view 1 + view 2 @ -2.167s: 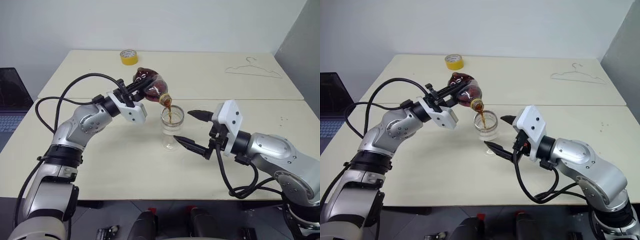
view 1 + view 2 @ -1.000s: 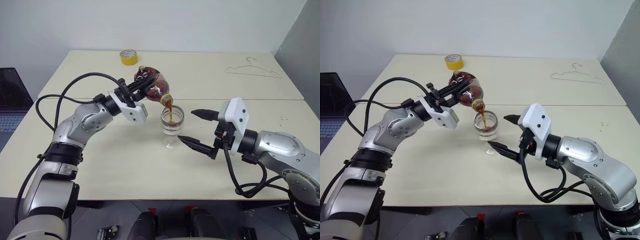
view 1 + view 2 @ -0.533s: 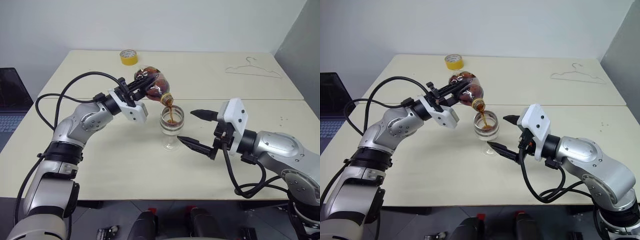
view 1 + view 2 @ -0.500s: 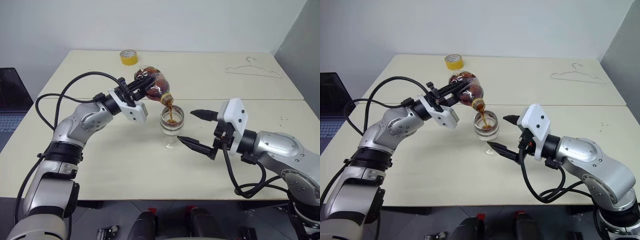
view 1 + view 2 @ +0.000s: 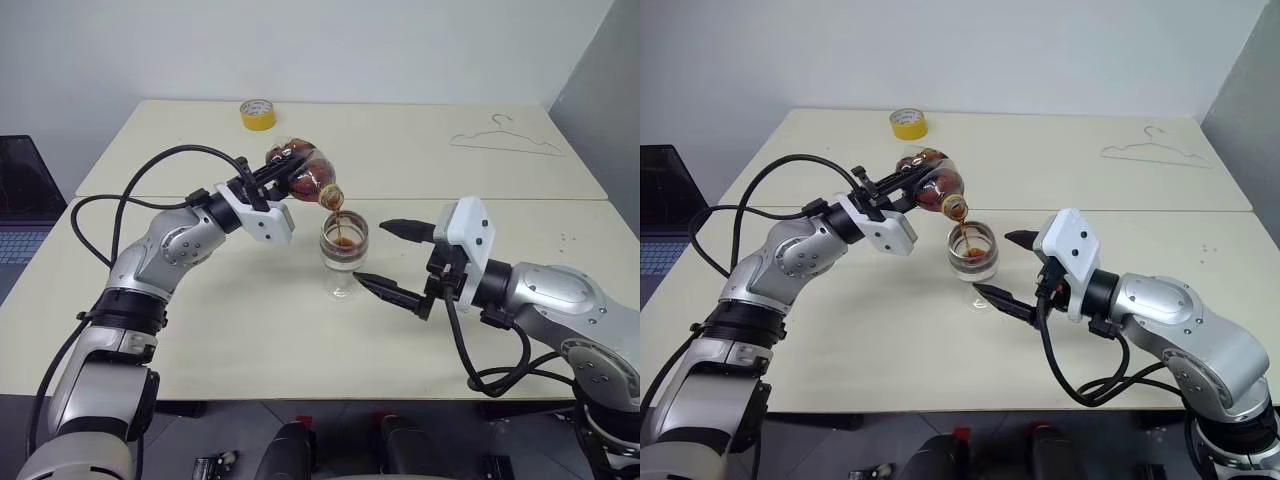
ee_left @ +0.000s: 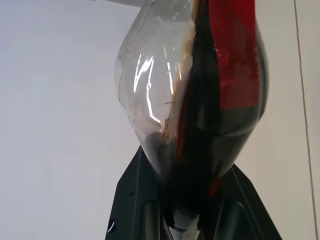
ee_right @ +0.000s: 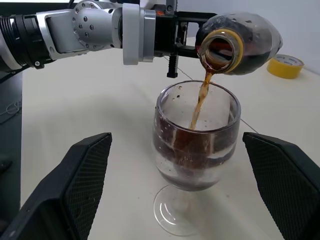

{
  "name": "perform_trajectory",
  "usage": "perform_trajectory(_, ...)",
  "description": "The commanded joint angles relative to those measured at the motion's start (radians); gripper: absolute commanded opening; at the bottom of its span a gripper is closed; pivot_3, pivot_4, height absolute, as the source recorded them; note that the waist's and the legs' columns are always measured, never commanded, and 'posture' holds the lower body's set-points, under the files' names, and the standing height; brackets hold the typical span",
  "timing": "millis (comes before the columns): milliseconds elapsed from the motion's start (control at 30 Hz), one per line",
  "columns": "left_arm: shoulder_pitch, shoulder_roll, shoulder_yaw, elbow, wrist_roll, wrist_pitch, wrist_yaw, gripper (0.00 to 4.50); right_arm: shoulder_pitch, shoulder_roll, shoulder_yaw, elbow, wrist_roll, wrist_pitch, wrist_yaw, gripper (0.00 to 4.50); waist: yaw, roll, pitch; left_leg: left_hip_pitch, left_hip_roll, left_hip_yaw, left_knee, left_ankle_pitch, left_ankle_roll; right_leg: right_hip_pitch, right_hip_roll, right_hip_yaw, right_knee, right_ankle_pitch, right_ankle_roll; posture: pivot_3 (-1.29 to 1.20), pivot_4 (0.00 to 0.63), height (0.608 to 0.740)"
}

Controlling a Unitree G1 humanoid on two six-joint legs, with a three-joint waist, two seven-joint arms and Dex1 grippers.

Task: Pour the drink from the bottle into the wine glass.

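Observation:
My left gripper is to let go of the bottle, now tipped over the wine glass, just before the table's seam point(image 5: 222, 245), between the laptop and the wine glass.
My left gripper point(image 5: 268, 180) is shut on the bottle point(image 5: 300, 172), which lies tipped with its open mouth over the wine glass point(image 5: 344, 255). A thin brown stream of the drink point(image 7: 200, 102) falls from the bottle's mouth point(image 7: 218, 49) into the bowl. Dark drink point(image 7: 192, 157) mixes into the top of the clear liquid in the glass point(image 7: 196, 145), which stands upright on the table. The rest of the dark liquid shows inside the bottle point(image 6: 200, 100). My right gripper point(image 5: 370, 251) is open, one finger on each side of the glass without touching it.
A yellow tape roll point(image 5: 258, 114) sits at the far edge of the cream table point(image 5: 250, 330). A wire hanger point(image 5: 505, 140) lies at the back right. A laptop point(image 5: 20, 200) stands off the table's left side.
The drink keeps flowing and its level in the glass has risen a little. Both arms have stayed where they were.

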Motion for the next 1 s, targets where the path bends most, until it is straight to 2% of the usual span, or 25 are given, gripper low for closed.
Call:
perform_trajectory(33, 0.011, -0.011, 0.03, -0.077, -0.07, 0.036, -0.013, 0.51, -0.015, 0.005, -0.004, -0.021, -0.007, -0.021, -0.003, 4.5, 0.0, 0.0, 0.0, 0.0, 0.0, 0.0, 0.0, 0.0, 0.0, 0.0, 0.0, 0.0, 0.0, 0.0, 0.0, 0.0, 0.15, 0.74)
perform_trajectory(333, 0.071, -0.029, 0.042, -0.161, -0.129, 0.111, -0.043, 0.51, -0.008, 0.014, 0.013, -0.013, -0.042, -0.058, 0.007, 4.5, 0.0, 0.0, 0.0, 0.0, 0.0, 0.0, 0.0, 0.0, 0.0, 0.0, 0.0, 0.0, 0.0, 0.0, 0.0, 0.0, 0.15, 0.74)
perform_trajectory(500, 0.111, -0.055, 0.075, -0.217, -0.205, 0.223, -0.057, 0.51, -0.008, 0.018, 0.022, -0.01, -0.083, -0.121, 0.031, 4.5, 0.0, 0.0, 0.0, 0.0, 0.0, 0.0, 0.0, 0.0, 0.0, 0.0, 0.0, 0.0, 0.0, 0.0, 0.0, 0.0, 0.15, 0.74)
perform_trajectory(800, 0.279, -0.211, 0.193, -0.418, -0.42, 0.666, -0.053, 0.51, -0.028, 0.014, 0.017, -0.009, -0.059, -0.129, 0.087, 4.5, -0.001, 0.0, 0.0, 0.0, 0.0, 0.0, 0.001, 0.0, 0.0, 0.0, 0.0, 0.0, 0.0, 0.0, 0.0, 0.0, 0.15, 0.74)
perform_trajectory(1000, 0.373, -0.272, 0.267, -0.476, -0.523, 0.827, -0.047, 0.51, -0.064, 0.0, 0.013, 0.006, -0.042, -0.126, 0.135, 4.5, 0.0, 0.0, 0.0, 0.001, 0.001, -0.001, 0.001, 0.0, 0.0, 0.0, 0.0, 0.0, 0.001, 0.0, 0.0, 0.0, 0.15, 0.74)
